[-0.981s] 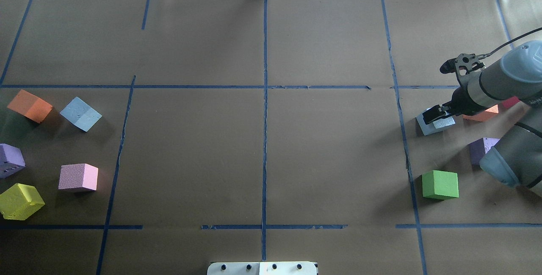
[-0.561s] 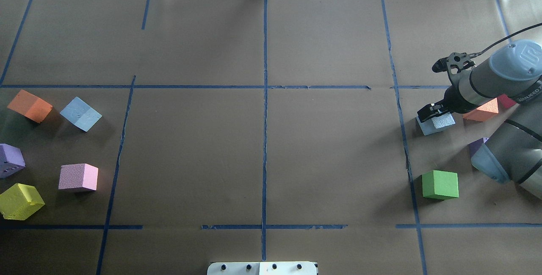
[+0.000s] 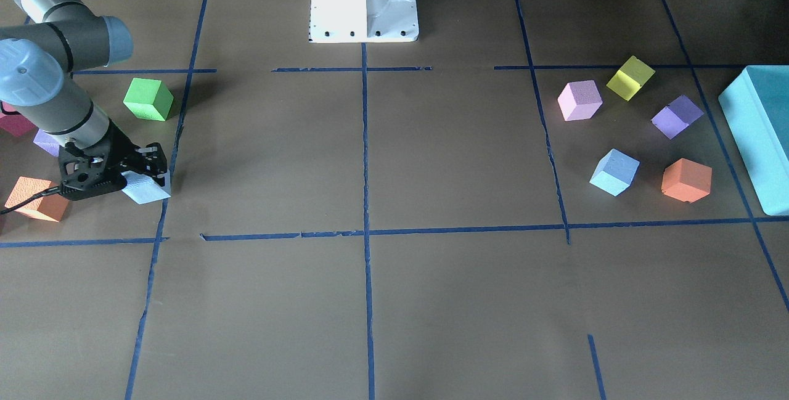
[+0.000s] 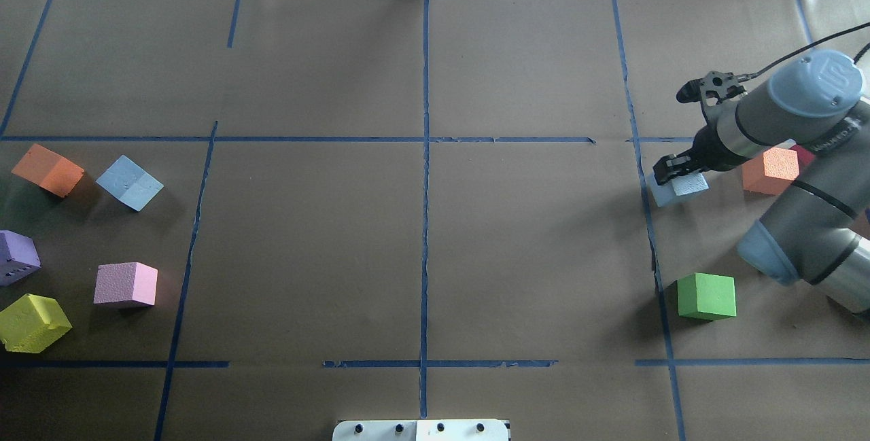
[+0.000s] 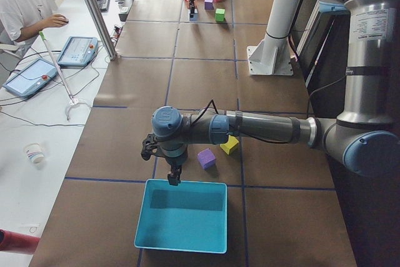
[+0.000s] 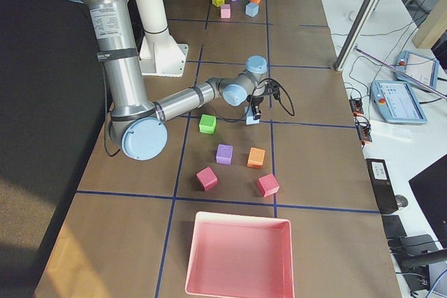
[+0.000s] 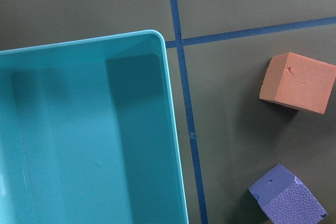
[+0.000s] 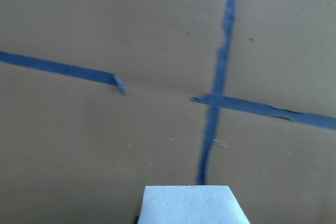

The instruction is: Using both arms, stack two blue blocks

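The robot's right gripper should release the light blue block, held over the blue tape line now, on the middle tape line [image 3: 367, 166], between white base and tape crossing.
My right gripper [image 4: 673, 170] is shut on one light blue block [image 4: 685, 187] and holds it over the blue tape line at the table's right side. The pair also shows in the front view, gripper [image 3: 145, 169] and block [image 3: 148, 190]. The block's top edge fills the bottom of the right wrist view [image 8: 189, 205]. The second blue block [image 4: 129, 183] lies on the left side, next to an orange cube [image 4: 47, 169]. My left gripper [image 5: 174, 176] hangs over the teal box [image 5: 181, 214]. It shows only in the exterior left view, so I cannot tell whether it is open or shut.
A green cube [image 4: 707, 296] and an orange cube [image 4: 770, 170] lie near my right arm. Purple [image 4: 17, 256], pink [image 4: 126, 285] and yellow [image 4: 32, 322] cubes lie on the left. The teal box [image 3: 761, 135] stands at the far left end. A pink tray [image 6: 237, 256] stands at the right end.
My right gripper has moved left and toward the far side of the table with the blue block in it. The orange cube behind the arm is now uncovered.
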Robot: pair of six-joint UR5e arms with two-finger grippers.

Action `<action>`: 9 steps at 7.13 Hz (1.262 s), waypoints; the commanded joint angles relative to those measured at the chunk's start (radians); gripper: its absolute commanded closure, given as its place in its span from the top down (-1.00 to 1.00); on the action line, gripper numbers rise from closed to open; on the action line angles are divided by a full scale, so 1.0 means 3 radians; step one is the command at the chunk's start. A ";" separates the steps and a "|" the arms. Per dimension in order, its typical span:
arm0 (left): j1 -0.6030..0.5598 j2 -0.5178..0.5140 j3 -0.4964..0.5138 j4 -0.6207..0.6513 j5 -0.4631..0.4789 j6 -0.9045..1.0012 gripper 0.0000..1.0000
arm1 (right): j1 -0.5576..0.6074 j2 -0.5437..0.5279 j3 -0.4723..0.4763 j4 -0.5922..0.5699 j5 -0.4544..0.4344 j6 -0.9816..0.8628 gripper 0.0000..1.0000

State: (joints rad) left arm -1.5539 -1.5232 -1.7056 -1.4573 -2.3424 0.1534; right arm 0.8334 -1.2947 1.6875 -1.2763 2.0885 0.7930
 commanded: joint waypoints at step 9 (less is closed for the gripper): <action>0.0005 0.0000 -0.0001 0.0000 -0.0005 0.0005 1.00 | -0.1203 0.2035 -0.1084 -0.0772 -0.0999 0.2056 0.05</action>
State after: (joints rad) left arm -1.5536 -1.5245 -1.7055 -1.4573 -2.3439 0.1544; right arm 0.4838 -0.6820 1.3750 -1.5074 1.7990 1.4109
